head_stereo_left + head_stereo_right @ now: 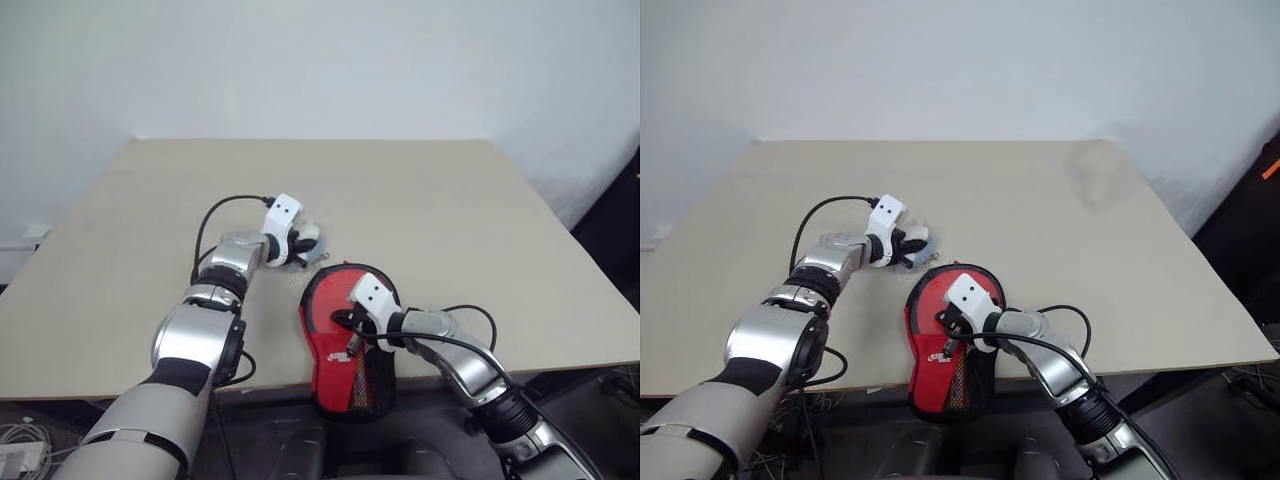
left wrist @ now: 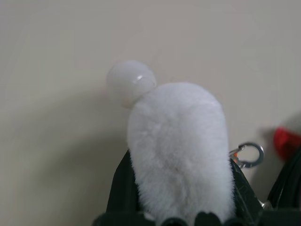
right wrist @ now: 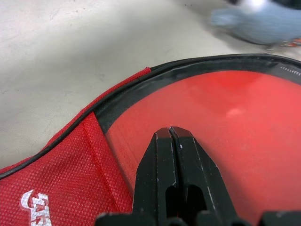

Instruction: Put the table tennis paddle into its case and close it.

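Next, I let go of the fluffy white lump with my left gripper on the case's round far rim (image 1: 370,273), just past my right gripper.
The case (image 1: 322,372) lies at the table's front edge, red fabric up, and its narrow mesh end hangs over the edge. Through its clear plastic window I see a smooth round red face (image 3: 244,132), apparently the table tennis paddle inside. My right gripper (image 1: 345,322) is shut with nothing between its fingers (image 3: 162,155), and its tips rest on that window. Just beyond the case's round end, my left gripper (image 1: 300,250) is shut on a fluffy white lump (image 2: 181,150) with a small white ball (image 2: 130,82) at its far end.
A metal key ring (image 2: 249,155) dangles from the fluffy lump near the case's rim. The beige table (image 1: 450,220) stretches wide behind and to both sides. A white wall stands behind it; the floor drops off dark at the right.
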`<state>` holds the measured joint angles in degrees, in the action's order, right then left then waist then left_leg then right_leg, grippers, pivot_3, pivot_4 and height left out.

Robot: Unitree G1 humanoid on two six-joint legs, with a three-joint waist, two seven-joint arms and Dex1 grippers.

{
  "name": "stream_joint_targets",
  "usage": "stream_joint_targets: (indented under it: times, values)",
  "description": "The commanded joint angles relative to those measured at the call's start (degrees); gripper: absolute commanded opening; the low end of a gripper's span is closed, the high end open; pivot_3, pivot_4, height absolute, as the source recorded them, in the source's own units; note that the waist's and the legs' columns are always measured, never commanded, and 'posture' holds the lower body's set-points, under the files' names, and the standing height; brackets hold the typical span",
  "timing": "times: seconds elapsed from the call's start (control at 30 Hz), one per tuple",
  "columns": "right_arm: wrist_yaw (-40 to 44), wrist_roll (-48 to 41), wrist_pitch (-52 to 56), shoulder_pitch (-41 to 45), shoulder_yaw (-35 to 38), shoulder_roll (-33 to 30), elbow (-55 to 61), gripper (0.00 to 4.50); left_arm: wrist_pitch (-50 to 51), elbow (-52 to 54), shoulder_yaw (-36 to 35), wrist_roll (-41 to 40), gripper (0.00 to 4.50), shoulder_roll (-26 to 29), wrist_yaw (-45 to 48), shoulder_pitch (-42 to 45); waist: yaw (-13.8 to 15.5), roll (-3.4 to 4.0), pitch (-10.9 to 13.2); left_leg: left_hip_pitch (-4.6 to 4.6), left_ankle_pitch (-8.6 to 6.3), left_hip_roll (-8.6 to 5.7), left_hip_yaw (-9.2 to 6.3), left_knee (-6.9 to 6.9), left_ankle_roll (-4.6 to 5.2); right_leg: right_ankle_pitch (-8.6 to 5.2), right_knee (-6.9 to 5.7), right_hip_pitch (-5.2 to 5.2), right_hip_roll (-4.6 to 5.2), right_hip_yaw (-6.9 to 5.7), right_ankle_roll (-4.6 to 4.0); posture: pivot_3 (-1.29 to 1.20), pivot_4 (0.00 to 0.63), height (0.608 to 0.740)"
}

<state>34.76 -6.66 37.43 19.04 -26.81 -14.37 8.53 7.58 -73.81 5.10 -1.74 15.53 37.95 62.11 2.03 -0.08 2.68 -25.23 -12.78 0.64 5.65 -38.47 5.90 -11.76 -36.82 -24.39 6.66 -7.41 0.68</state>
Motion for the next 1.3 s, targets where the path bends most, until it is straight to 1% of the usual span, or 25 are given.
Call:
stream_joint_targets:
  times: [0.03,0.2,0.3,0.47,0.6,0.77,0.83,0.87,0.97,1.1,1.13,1.2,1.3]
  values:
    - [-0.01,0.52,0.46,0.06,0.0,-0.16,0.41,0.0,-3.8,1.83,-1.91,0.38,0.65,-1.1,-1.32,4.15,-0.15,0.0,0.0,-0.1,0.0,0.0,0.0,-0.06,0.01,0.01,0.0,-0.06,0.0,0.0,0.02,0.0,0.0,0.715]
    - [0.07,0.52,0.36,0.05,0.07,-0.19,0.36,0.0,-5.2,2.75,-1.72,0.67,0.65,-4.02,2.13,3.88,-0.12,0.0,0.0,-0.29,-0.02,0.0,-0.02,-0.17,0.03,0.06,0.01,-0.18,0.02,-0.02,0.08,0.0,0.0,0.715]
    - [0.12,0.52,0.3,0.04,0.08,-0.23,0.37,0.0,-5.31,3.72,-1.31,0.78,0.65,-5.06,6.67,3.08,-0.11,0.0,0.0,-0.3,-0.02,0.0,-0.02,-0.18,0.04,0.06,0.02,-0.17,0.03,-0.04,0.08,0.0,0.0,0.715]
    - [0.42,0.56,0.18,0.13,0.19,-0.59,0.36,0.0,-8.01,8.07,1.62,2.18,0.65,-5.28,17.89,-0.41,-0.15,0.02,0.0,-0.31,-0.05,0.0,-0.02,-0.19,0.08,0.05,0.04,-0.18,0.03,-0.04,0.08,0.0,0.0,0.715]
    - [0.83,0.57,0.17,0.14,0.08,-0.82,0.4,0.0,-9.55,13.81,3.86,2.37,0.65,-4.67,26.53,-3.95,-0.19,0.02,0.0,-0.31,-0.06,0.0,-0.01,-0.19,0.11,0.05,0.06,-0.18,0.03,-0.02,0.07,0.0,0.0,0.715]
    - [1.2,0.59,-0.04,0.37,0.01,-0.8,0.04,0.0,-8.58,18.5,5.1,2.49,0.65,-3.86,31.73,-6.19,-0.14,0.02,0.0,-0.32,-0.09,0.0,-0.01,-0.21,0.15,0.05,0.07,-0.16,0.03,-0.02,0.07,0.0,0.0,0.715]
    - [1.35,0.63,-0.19,0.54,0.01,-0.7,-0.23,0.0,-8.0,18.83,5.16,2.55,1.33,-3.6,32.05,-6.24,-0.14,0.02,0.0,-0.32,-0.1,0.0,-0.01,-0.21,0.17,0.04,0.08,-0.16,0.03,-0.02,0.08,0.0,0.0,0.715]
    - [1.41,0.68,-0.27,0.62,-0.02,-0.63,-0.35,0.0,-7.37,18.81,5.08,2.44,1.6,-3.45,32.3,-6.08,-0.13,0.02,0.0,-0.32,-0.11,0.0,-0.01,-0.21,0.19,0.04,0.09,-0.16,0.03,-0.02,0.08,0.0,0.0,0.715]
    - [1.57,0.74,-0.44,0.84,-0.06,-0.51,-0.67,0.0,-6.04,19.29,4.73,2.06,2.75,-3.08,32.94,-5.63,-0.18,0.02,0.0,-0.32,-0.11,0.0,-0.01,-0.24,0.3,0.04,0.09,-0.15,0.02,-0.02,0.09,0.0,0.0,0.715]
    - [1.74,0.83,-0.59,0.91,-0.2,-0.37,-0.88,0.0,-3.91,22.8,3.59,0.39,4.22,-2.63,34.39,-5.38,-0.42,0.02,0.0,-0.33,-0.12,0.0,-0.01,-0.25,0.33,0.03,0.09,-0.15,0.01,-0.02,0.1,0.0,0.0,0.715]
    - [1.77,0.83,-0.61,0.9,-0.24,-0.35,-0.88,0.0,-3.0,23.96,3.2,-0.15,4.47,-2.41,34.66,-5.2,-0.45,0.02,0.0,-0.33,-0.12,0.0,-0.01,-0.25,0.33,0.03,0.09,-0.15,0.01,-0.01,0.1,0.0,0.0,0.715]
    - [1.82,0.81,-0.62,0.85,-0.32,-0.32,-0.85,0.0,-2.09,25.97,2.33,-1.24,4.47,-2.11,34.04,-4.94,-0.54,0.02,0.0,-0.33,-0.12,0.0,-0.01,-0.26,0.33,0.03,0.08,-0.15,0.01,0.0,0.1,0.0,0.0,0.715]
    - [1.95,0.75,-0.66,0.8,-0.47,-0.34,-0.81,0.0,2.37,30.56,0.66,-3.93,4.47,-1.3,34.08,-4.34,-0.83,0.03,0.0,-0.33,-0.12,0.0,-0.01,-0.27,0.34,0.03,0.08,-0.15,0.0,0.01,0.1,0.0,0.0,0.715]
